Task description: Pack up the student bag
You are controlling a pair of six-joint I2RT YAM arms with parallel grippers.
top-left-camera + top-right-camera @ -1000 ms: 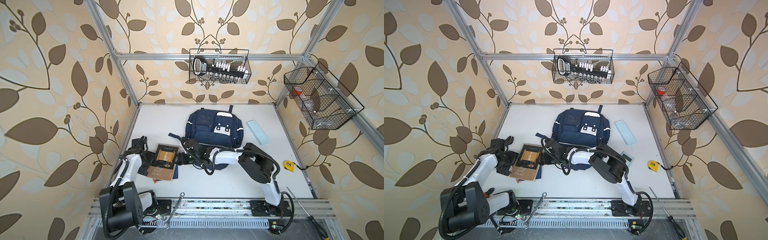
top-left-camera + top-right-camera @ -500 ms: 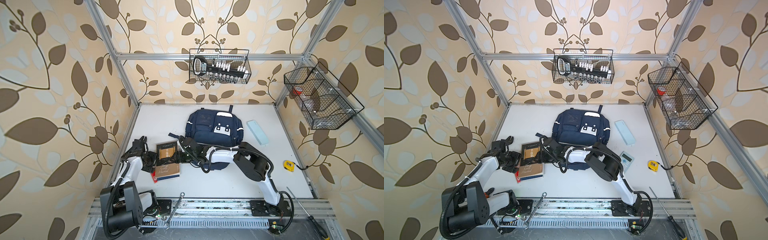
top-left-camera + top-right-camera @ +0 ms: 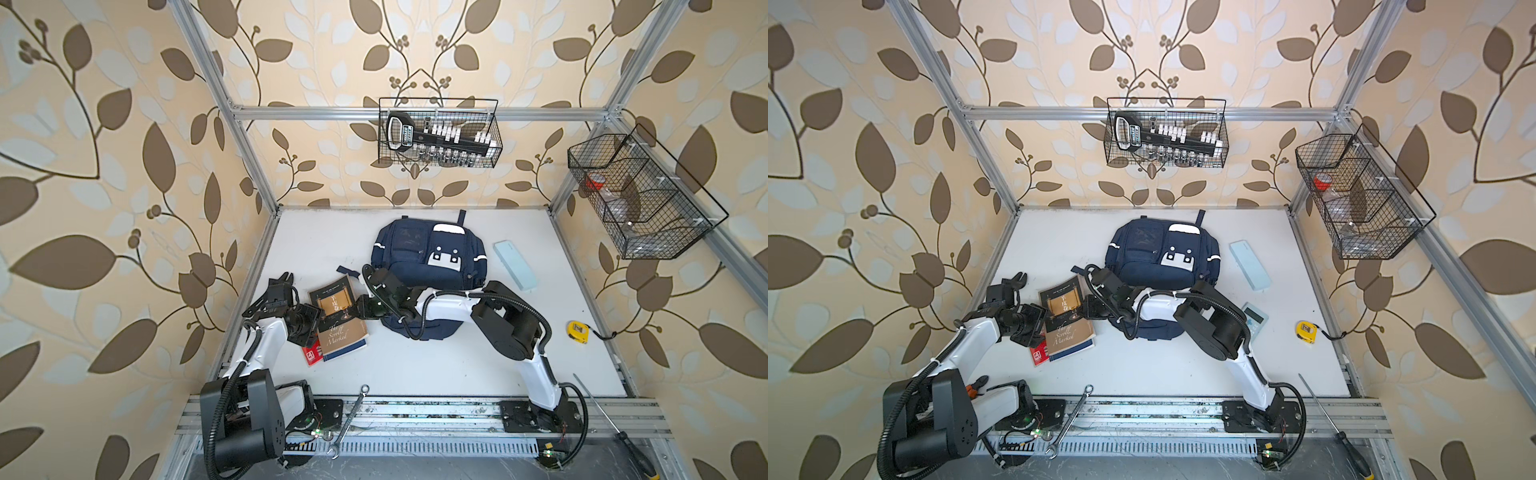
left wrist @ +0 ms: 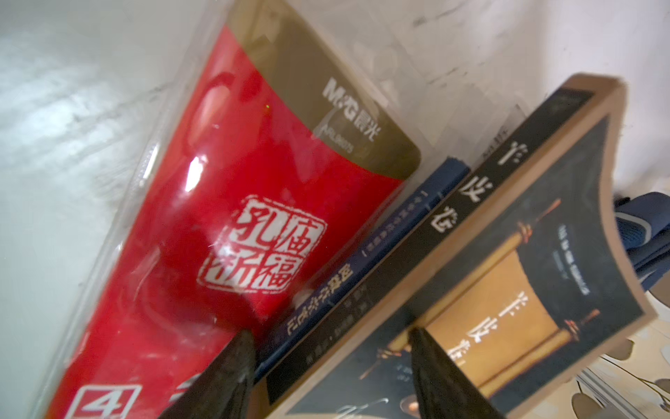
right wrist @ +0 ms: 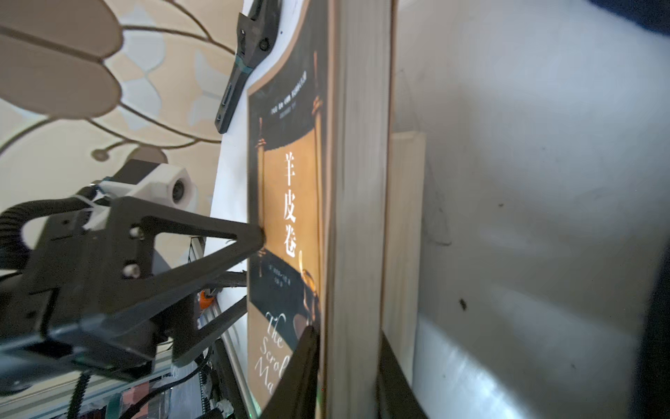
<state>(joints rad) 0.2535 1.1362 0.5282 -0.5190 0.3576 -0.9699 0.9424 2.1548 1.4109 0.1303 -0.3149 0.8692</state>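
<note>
My left gripper will open, as it clamps both books at their spines, and my right gripper will take the brown book alone by its page edge (image 5: pixel 358 237).
The student bag (image 3: pixel 428 253) (image 3: pixel 1163 257), navy with a white dotted patch, lies flat at the middle back in both top views. To its front left, a brown book (image 3: pixel 340 324) (image 5: pixel 290 181) lies on a blue book (image 4: pixel 398 225), beside a red packet (image 4: pixel 235 199) (image 3: pixel 312 355). My right gripper (image 5: pixel 348 337) (image 3: pixel 359 307) is shut on the brown book's page edge, one finger on the cover and one under it. At the spine side, my left gripper (image 4: pixel 331 335) (image 3: pixel 322 318) clamps both books, one finger on the brown cover and one by the red packet.
A pale blue case (image 3: pixel 515 264) lies right of the bag, a calculator (image 3: pixel 1255 318) behind my right arm and a yellow tape measure (image 3: pixel 578 330) farther right. A wrench (image 3: pixel 349 419) and a screwdriver (image 3: pixel 611 419) lie on the front rail. Wire baskets (image 3: pixel 440 133) (image 3: pixel 640 199) hang on the walls.
The books have turned and shifted slightly right. My right gripper has closed on the brown book's page edge. The left jaws have narrowed onto the spines.
</note>
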